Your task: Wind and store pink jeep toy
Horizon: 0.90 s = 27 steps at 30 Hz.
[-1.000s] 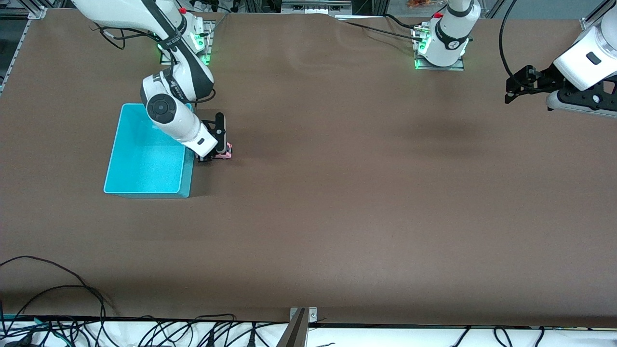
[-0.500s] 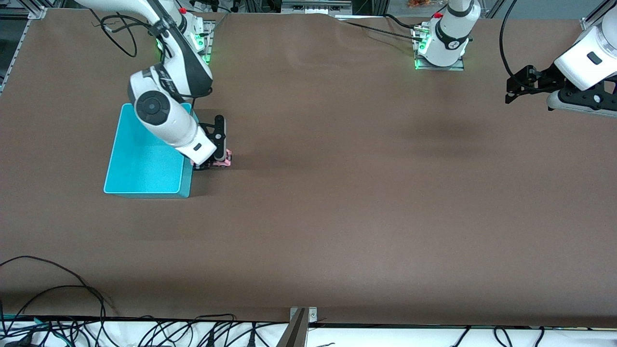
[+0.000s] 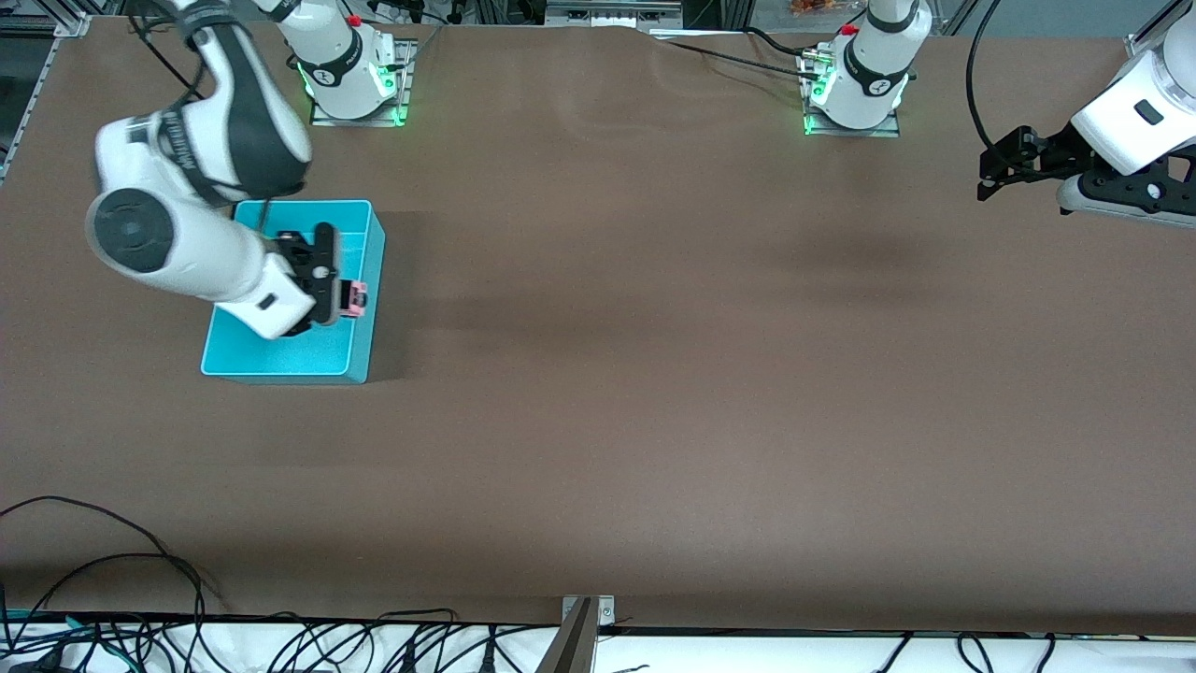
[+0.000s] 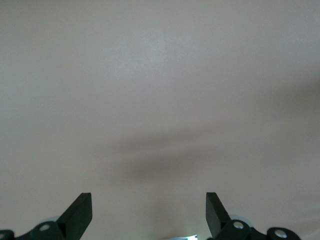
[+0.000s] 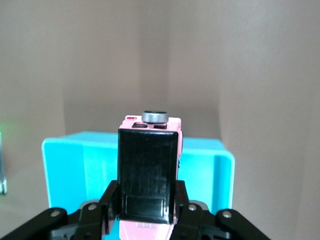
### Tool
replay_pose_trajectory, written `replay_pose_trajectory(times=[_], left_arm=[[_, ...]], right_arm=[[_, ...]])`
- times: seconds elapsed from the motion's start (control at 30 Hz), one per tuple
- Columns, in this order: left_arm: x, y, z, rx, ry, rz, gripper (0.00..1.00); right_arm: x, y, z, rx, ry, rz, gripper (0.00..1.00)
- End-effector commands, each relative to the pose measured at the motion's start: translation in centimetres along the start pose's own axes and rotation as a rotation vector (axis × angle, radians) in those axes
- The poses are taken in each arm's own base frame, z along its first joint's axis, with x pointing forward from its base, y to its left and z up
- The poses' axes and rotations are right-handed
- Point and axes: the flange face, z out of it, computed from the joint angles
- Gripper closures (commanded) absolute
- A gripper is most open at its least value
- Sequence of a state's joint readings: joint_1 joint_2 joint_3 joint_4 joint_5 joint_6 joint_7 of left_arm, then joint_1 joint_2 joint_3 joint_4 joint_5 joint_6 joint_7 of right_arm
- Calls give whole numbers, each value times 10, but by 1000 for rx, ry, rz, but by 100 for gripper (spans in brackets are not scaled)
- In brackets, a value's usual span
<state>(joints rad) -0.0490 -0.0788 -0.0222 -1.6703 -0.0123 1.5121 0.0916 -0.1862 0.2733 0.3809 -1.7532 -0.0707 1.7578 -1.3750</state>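
Note:
The pink jeep toy, still in the air over the turquoise bin, will be released by my right gripper on the turquoise bin's bottom, near the middle (image 3: pixel 313 279).
My right gripper (image 3: pixel 338 297) is shut on the pink jeep toy (image 3: pixel 352 297) and holds it in the air over the turquoise bin (image 3: pixel 280 360), above the bin's wall toward the left arm's end of the table. In the right wrist view the jeep (image 5: pixel 148 170) shows its black roof and pale pink body clamped between the fingers (image 5: pixel 109 197), with the bin (image 5: pixel 65 165) below it. My left gripper (image 3: pixel 992 176) is open and empty and waits in the air at the left arm's end of the table; its fingertips (image 4: pixel 80 210) show in the left wrist view over bare brown tabletop.
The brown table (image 3: pixel 654 374) stretches from the bin toward the left arm's end. Cables (image 3: pixel 140 579) lie along the table's edge nearest the front camera. The two arm bases (image 3: pixel 350 75) stand at the table's edge farthest from that camera.
My right gripper has lifted the pink jeep toy from the table beside the bin and carried it over the bin. The left arm has not moved.

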Motion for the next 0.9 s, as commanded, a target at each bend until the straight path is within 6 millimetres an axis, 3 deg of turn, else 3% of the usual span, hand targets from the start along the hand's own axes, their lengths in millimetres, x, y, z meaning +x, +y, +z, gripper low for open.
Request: replay_pose_trajectory(times=[0.0, 0.3, 0.6, 0.87], left_arm=[[3, 1, -7, -3, -5, 2, 0], [4, 7, -7, -2, -5, 3, 0], [4, 6, -7, -2, -5, 3, 0], [4, 6, -6, -2, -7, 3, 0]], right_arm=[[-51, 2, 7, 61, 83, -58, 77], [-73, -22, 71, 129, 73, -50, 77], [-73, -63, 126, 52, 38, -74, 77], [-106, -72, 180, -10, 55, -105, 77]])
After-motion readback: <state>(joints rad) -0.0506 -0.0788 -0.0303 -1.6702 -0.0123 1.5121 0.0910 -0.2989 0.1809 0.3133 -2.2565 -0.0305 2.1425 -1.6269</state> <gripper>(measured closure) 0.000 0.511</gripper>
